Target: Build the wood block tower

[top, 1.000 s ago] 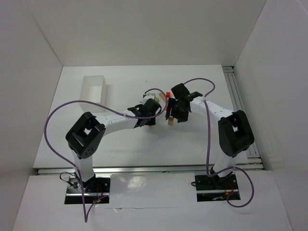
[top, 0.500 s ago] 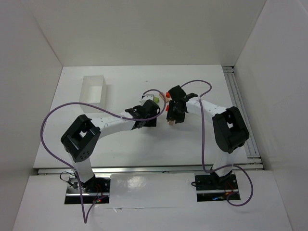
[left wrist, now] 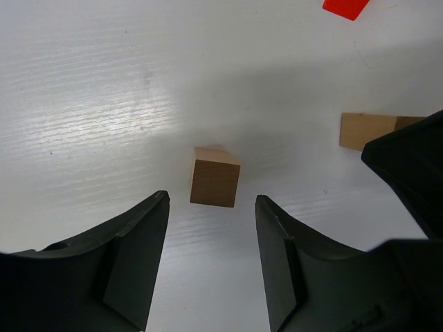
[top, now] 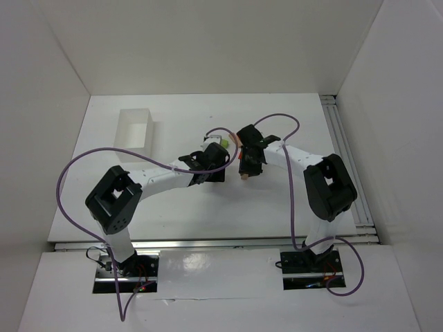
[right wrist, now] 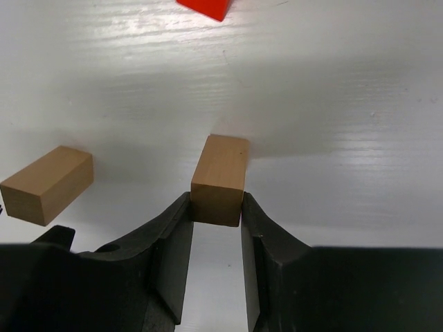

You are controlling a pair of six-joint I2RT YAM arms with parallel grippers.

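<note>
I will pick up the block ahead of its fingers (left wrist: 215, 181) with my left gripper and move it nearer the other block, because a wide gap separates the tan blocks.
My right gripper (right wrist: 216, 205) is shut on the near end of a tan wood block (right wrist: 220, 173), low over the white table. In the top view that gripper (top: 244, 169) is at the table's middle, with the block (top: 243, 177) at its tip. My left gripper (left wrist: 211, 202) is open and empty, and a second tan block (left wrist: 215, 184) lies just beyond its fingertips. That block also shows in the right wrist view (right wrist: 47, 184). A red block (right wrist: 205, 7) lies farther off. A lime green block (top: 225, 142) sits behind the left gripper (top: 219, 169).
A white open box (top: 135, 128) stands at the back left. A metal rail (top: 346, 152) runs along the table's right edge. Purple cables loop over both arms. The two grippers are close together, and the right one fills the right side of the left wrist view (left wrist: 408, 180).
My right arm has swung left and down onto the tan block at the middle. My left gripper has barely moved.
</note>
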